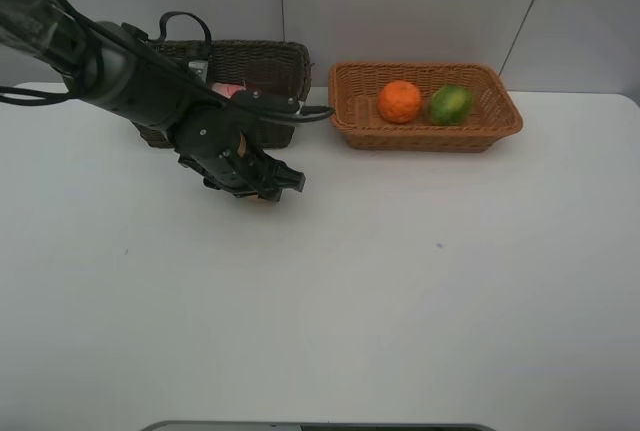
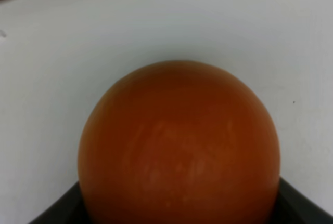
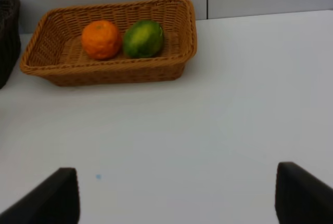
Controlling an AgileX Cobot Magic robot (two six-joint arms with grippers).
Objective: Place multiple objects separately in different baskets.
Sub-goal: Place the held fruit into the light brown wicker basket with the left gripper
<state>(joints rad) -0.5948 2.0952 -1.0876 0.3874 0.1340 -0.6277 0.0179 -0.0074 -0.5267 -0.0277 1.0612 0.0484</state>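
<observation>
My left gripper is to put the peach-like fruit, now low over the white table, down in the orange-tan basket (image 1: pixel 368 111) next to the orange tangerine.
My left gripper (image 1: pixel 258 177) is shut on the red-orange peach-like fruit (image 2: pixel 179 146), low over the white table in front of the dark brown basket (image 1: pixel 262 51). The fruit fills the left wrist view between the dark fingers (image 2: pixel 304 209). Pink items (image 1: pixel 229 90) and a grey box with printing on it lie in the dark basket, mostly hidden by the arm. The orange tangerine (image 1: pixel 400 101) and the green round fruit (image 1: pixel 451 104) lie in the orange-tan basket (image 1: pixel 430 141). The right wrist view shows this basket (image 3: pixel 109 73), the tangerine (image 3: pixel 101 39) and the green fruit (image 3: pixel 143 38). My right gripper (image 3: pixel 177 198) is open and empty.
The white table (image 1: pixel 400 281) stretches from the baskets to the front edge. A grey wall stands right behind both baskets. A corner of the dark basket (image 3: pixel 8 37) shows in the right wrist view. The right arm is out of the exterior view.
</observation>
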